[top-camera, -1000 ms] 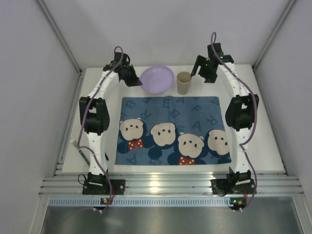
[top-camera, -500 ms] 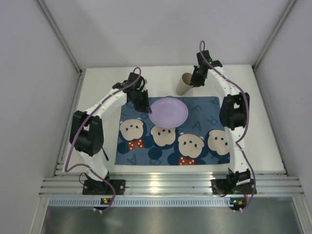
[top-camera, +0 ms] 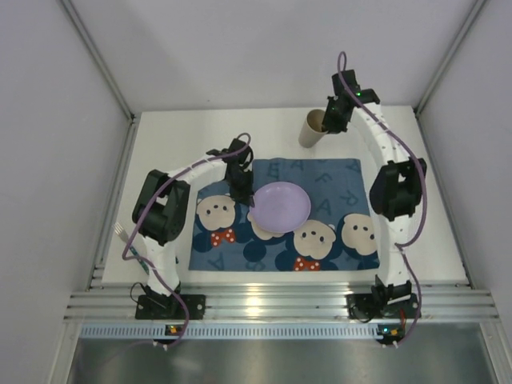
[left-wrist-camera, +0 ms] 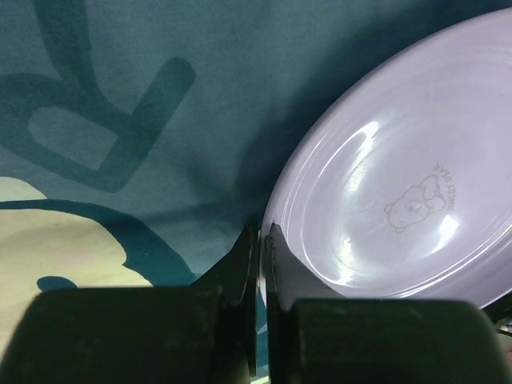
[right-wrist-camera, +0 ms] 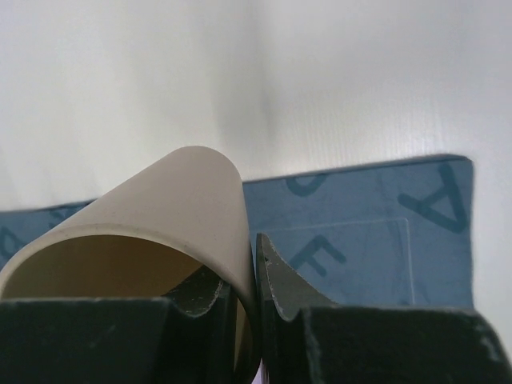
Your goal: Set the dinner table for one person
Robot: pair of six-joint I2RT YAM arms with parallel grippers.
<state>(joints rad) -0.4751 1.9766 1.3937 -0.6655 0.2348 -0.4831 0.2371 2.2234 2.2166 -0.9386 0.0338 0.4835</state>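
Observation:
Next, my right gripper lets go of the tan cup inside the nearest far corner of the blue placemat (top-camera: 332, 181) (right-wrist-camera: 358, 280), out beyond the plate.
A lilac plate (top-camera: 282, 206) lies over the middle of the blue mouse-print placemat (top-camera: 332, 182), which is spread on the white dinner table (top-camera: 172, 144). My left gripper (top-camera: 250, 198) is shut on the plate's left rim. The left wrist view shows its jaws (left-wrist-camera: 262, 240) pinching the plate's (left-wrist-camera: 400, 184) edge above the placemat (left-wrist-camera: 120, 96). A tan cup (top-camera: 311, 129) stands tilted at the placemat's far edge. My right gripper (top-camera: 328, 120) is shut on the cup (right-wrist-camera: 176, 200) wall, one finger inside and one outside, as its jaws (right-wrist-camera: 254, 264) show in the right wrist view.
A fork with a green handle (top-camera: 124, 234) lies at the table's left edge, partly behind the left arm. An aluminium rail (top-camera: 272, 304) runs along the near edge. Grey walls close in the left, right and back.
The left gripper carried the plate from the back of the table to the middle of the placemat. The right gripper reached the cup and closed on its wall; the cup now tilts.

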